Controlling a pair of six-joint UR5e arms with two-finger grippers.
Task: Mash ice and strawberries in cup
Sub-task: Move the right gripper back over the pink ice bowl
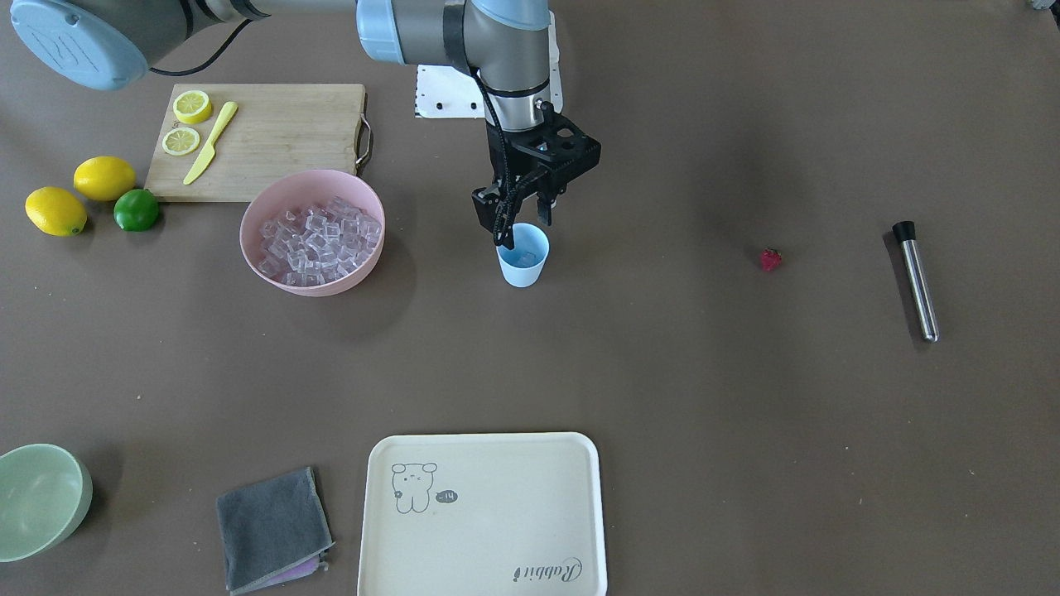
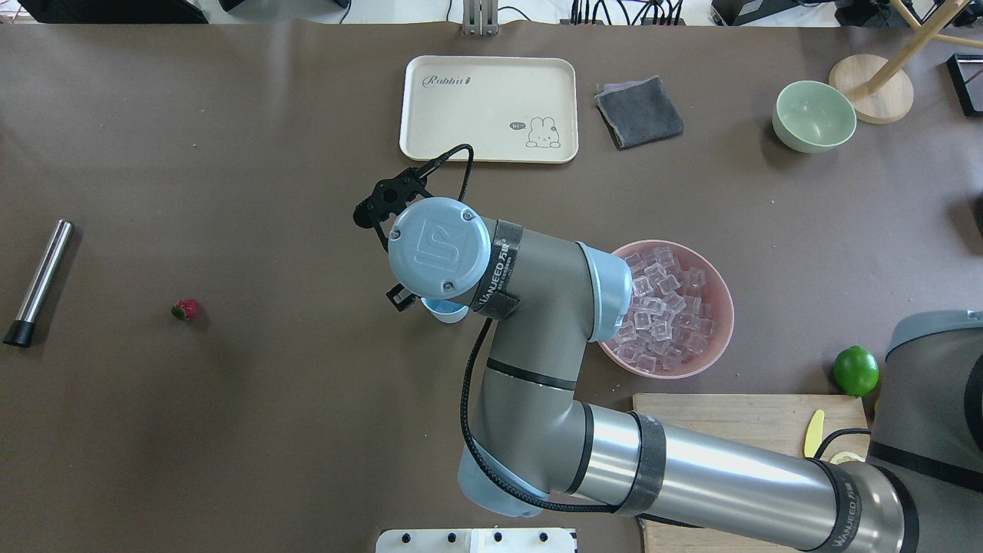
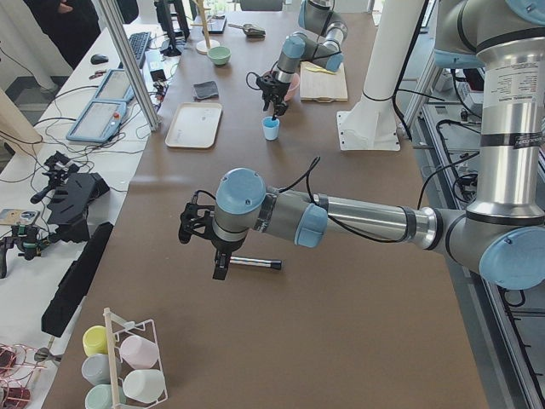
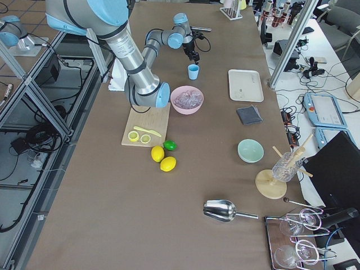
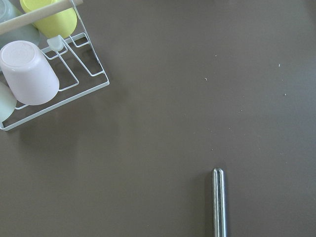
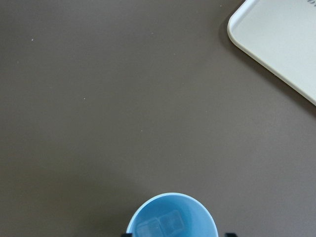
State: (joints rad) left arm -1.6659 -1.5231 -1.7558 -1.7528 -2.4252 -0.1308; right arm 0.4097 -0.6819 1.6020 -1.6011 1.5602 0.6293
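Note:
The robot's right gripper should next take hold of another ice cube (image 1: 345, 263) in the pink bowl, near the side of the bowl that faces the pale-blue cup.
The pale-blue cup (image 1: 523, 263) stands upright mid-table with two ice cubes (image 6: 164, 225) in its bottom. My right gripper (image 1: 527, 233) hangs just above its rim, open, nothing between its fingers. More ice (image 1: 319, 240) fills the pink bowl (image 1: 258, 266) beside the cup. The strawberry (image 1: 771, 259) lies alone on the table, well away from the cup. My left gripper (image 3: 196, 228) hovers to one side of a steel muddler (image 1: 917, 281). It is wide open. The left wrist view shows the muddler's steel end and part of the cup rack (image 5: 218, 202).
A cutting board (image 1: 273, 141) carries lemon slices and a yellow knife. Two lemons (image 1: 79, 194) and a lime (image 1: 136, 209) lie beside it. A cream tray (image 1: 484, 513), a grey cloth (image 1: 272, 528) and a pale-green bowl (image 1: 37, 501) line the operators' side. A cup rack (image 5: 34, 74) stands near the left arm.

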